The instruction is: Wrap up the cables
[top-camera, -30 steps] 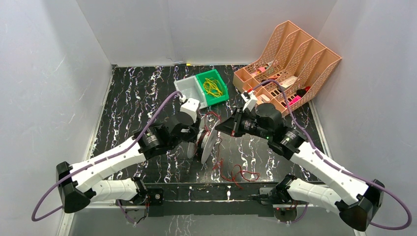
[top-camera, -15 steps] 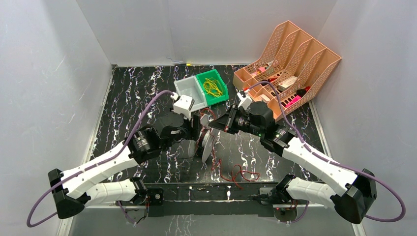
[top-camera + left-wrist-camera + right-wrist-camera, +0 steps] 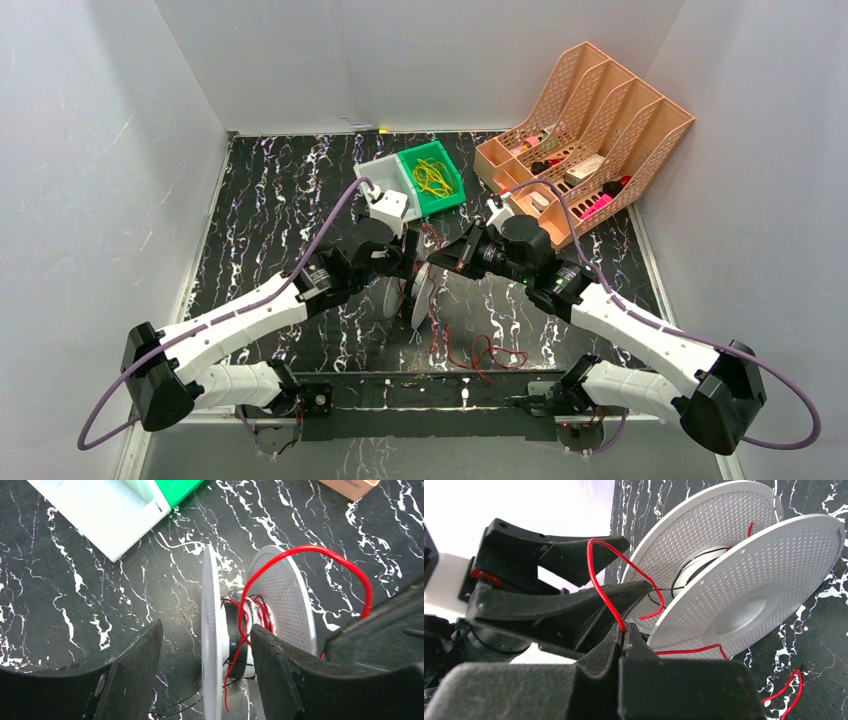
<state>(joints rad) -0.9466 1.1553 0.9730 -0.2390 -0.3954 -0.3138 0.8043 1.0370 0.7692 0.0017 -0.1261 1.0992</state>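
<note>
The left gripper needs to press the red wire's loop, which stands loose over the middle of the spool, against the spool's disc [image 3: 211, 612] before the right gripper opens.
A white two-flange spool [image 3: 421, 293] stands on edge on the black marbled table. The thin red wire [image 3: 486, 352] is partly wound on its hub, and the rest lies loose on the table in front. In the left wrist view my left gripper [image 3: 206, 627] is open, its fingers on either side of the spool's [image 3: 286, 592] left flange, with the wire [image 3: 310, 550] arching over the other flange. My right gripper [image 3: 624, 630] is shut on the red wire [image 3: 596, 577] just beside the spool [image 3: 744, 590]. In the top view the left gripper [image 3: 404, 266] and right gripper [image 3: 441, 260] meet above the spool.
A white bin [image 3: 381, 180] and a green bin [image 3: 447, 191] holding a yellow wire tangle [image 3: 432, 177] stand behind the spool. A peach file organiser [image 3: 600, 110] with markers lies at the back right. Grey walls close in the table's sides and back.
The right gripper has carried the red wire leftward and closer to the spool. The left wrist shifted a little to the left, then back, staying near the spool.
</note>
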